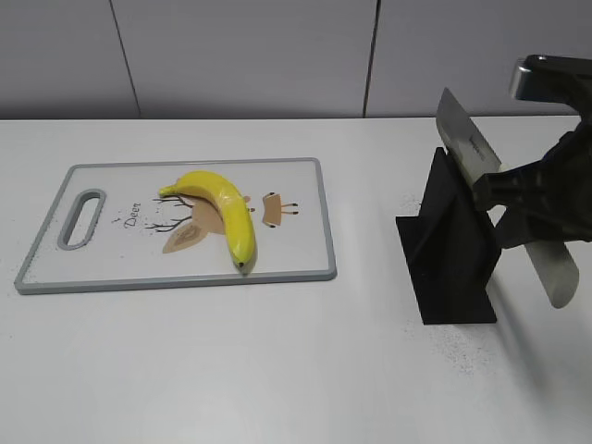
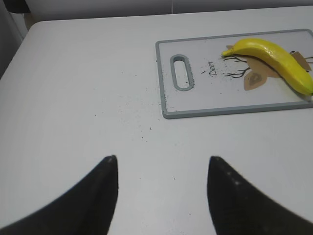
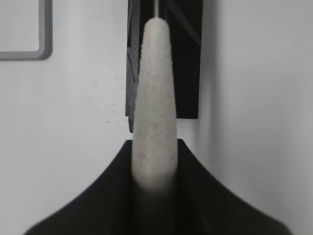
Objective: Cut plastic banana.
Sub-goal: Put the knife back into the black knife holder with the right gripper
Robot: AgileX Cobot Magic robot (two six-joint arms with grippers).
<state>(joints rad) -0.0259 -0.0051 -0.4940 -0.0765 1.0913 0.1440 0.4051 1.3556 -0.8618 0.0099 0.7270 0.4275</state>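
Next, I set the knife in the slot of the black knife stand (image 1: 477, 205) with my right gripper.
A yellow plastic banana (image 1: 220, 209) lies on a white cutting board (image 1: 111, 268) with a grey rim, at the left of the table; it also shows in the left wrist view (image 2: 274, 61). My right gripper (image 1: 504, 199) is shut on the pale handle (image 3: 154, 98) of a knife. The knife's blade (image 1: 467, 143) slants up to the left, above a black knife stand (image 1: 449, 250). My left gripper (image 2: 161, 164) is open and empty over bare table, to the left of the board. It is out of the exterior view.
The black stand also shows in the right wrist view (image 3: 188, 58), just beyond the handle. The board's handle slot (image 2: 181, 72) faces my left gripper. Small dark specks lie on the white table (image 1: 277, 370).
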